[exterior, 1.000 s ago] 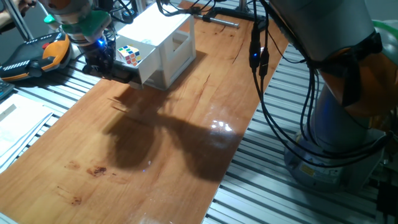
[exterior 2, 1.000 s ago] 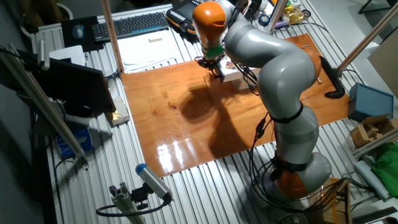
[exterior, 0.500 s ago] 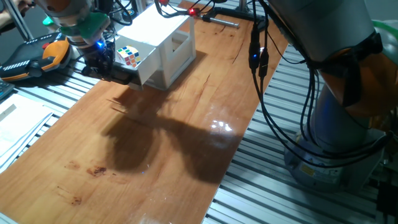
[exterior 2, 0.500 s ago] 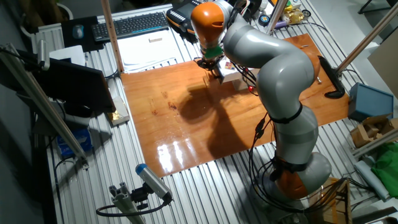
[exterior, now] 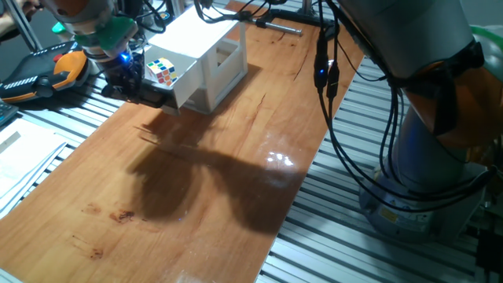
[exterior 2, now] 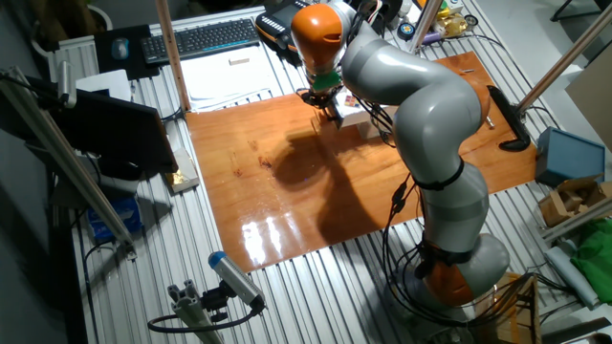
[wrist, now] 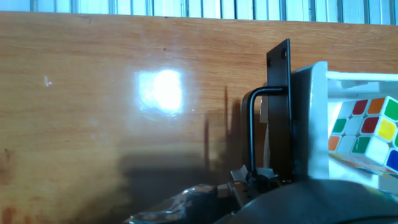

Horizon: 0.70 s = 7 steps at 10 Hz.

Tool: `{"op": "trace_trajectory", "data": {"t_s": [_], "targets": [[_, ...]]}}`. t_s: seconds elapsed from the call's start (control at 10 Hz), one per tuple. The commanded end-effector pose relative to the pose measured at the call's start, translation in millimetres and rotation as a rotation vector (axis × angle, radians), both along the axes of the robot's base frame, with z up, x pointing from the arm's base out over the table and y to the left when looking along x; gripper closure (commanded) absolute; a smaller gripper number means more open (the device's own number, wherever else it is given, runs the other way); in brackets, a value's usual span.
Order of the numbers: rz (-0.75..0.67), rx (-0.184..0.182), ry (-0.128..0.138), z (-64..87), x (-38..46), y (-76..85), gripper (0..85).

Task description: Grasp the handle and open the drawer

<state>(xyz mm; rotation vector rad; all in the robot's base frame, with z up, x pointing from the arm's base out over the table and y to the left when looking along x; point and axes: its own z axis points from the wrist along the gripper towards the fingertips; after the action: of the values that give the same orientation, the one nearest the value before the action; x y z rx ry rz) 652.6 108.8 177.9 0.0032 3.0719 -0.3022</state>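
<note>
My gripper is going to release the drawer's handle, now at the drawer's dark front, above the wooden table, at a spot that is slightly farther out from the white cabinet (exterior: 145, 105) (wrist: 229, 134).
The white cabinet (exterior: 211, 49) stands at the far end of the wooden table (exterior: 204, 181). Its shallow white drawer (exterior: 177, 79) is partly pulled out and holds a Rubik's cube (exterior: 162, 70). My gripper (exterior: 140, 88) is at the drawer's dark front, shut on the handle (exterior: 155, 96). In the hand view the thin dark handle (wrist: 251, 127) runs from the dark front plate (wrist: 280, 93) down into my fingers (wrist: 255, 180). The drawer's white wall (wrist: 311, 124) and the cube (wrist: 367, 134) are at the right. In the other fixed view my gripper (exterior 2: 325, 103) is at the cabinet (exterior 2: 359, 113).
An orange-and-black device (exterior: 49, 69) lies left of the cabinet, off the table. A keyboard (exterior 2: 201, 38) and papers (exterior 2: 229, 76) lie beyond the table's far edge. Black cables (exterior: 330, 86) hang beside the arm's base (exterior: 424, 181).
My gripper has moved slightly away from the cabinet with the handle in it, and the drawer with the cube has slid out a little further.
</note>
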Motion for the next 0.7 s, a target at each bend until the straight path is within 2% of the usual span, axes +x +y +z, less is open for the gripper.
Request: {"op": "trace_trajectory", "data": {"t_s": [0.0, 0.6], "targets": [[-0.002, -0.003, -0.001, -0.1, -0.1, 2.0, 84.3], [-0.009, -0.015, -0.004, 0.7, -1.5, 13.8, 84.3]]}}
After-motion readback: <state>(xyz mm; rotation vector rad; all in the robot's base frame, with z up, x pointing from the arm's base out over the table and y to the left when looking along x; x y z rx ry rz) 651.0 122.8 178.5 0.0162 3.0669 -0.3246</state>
